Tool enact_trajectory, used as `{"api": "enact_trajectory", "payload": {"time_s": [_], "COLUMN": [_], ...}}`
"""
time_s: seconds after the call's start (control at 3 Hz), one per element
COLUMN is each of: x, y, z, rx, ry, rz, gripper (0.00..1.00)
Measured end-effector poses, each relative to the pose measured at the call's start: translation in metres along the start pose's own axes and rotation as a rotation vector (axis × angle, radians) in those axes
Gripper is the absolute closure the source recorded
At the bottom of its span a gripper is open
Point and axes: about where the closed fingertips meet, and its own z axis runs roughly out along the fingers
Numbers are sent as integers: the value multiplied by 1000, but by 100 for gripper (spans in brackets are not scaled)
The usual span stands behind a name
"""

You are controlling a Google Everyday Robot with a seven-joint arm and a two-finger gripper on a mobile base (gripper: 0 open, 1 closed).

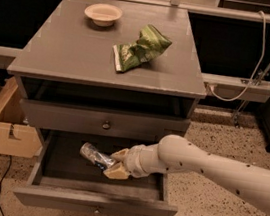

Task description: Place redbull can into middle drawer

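Next, I release the redbull can on the drawer's dark bottom, near its centre (99,167), straight behind the pale knob. The can is still in my gripper above that drawer and will lie tilted inside it only after I let go.
The redbull can (93,155) is slim and silver with blue patches. It is held tilted above the open middle drawer (95,203), well over the drawer's dark floor. My gripper (115,163) is shut on the can's right end, its tan fingers (117,171) above and below it. My white arm (207,169) reaches in from the right over the drawer's right side. The drawer is pulled out, and its grey front panel with a small pale knob faces me at the bottom.
A shut drawer with a dark round knob (106,125) sits above the open one. On the cabinet top (68,49) lie a green-and-white snack bag (141,48) and a pale bowl (103,14). A cardboard box (10,129) stands on the floor at left.
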Motion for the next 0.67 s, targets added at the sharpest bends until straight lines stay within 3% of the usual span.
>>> {"api": "enact_trajectory", "payload": {"time_s": [0.33,0.67], "x": [38,61], "y": [-14,-21], "z": [29,48], "rx": [17,27], "ry": [49,65], "rz": [48,75], "gripper": [100,100]}}
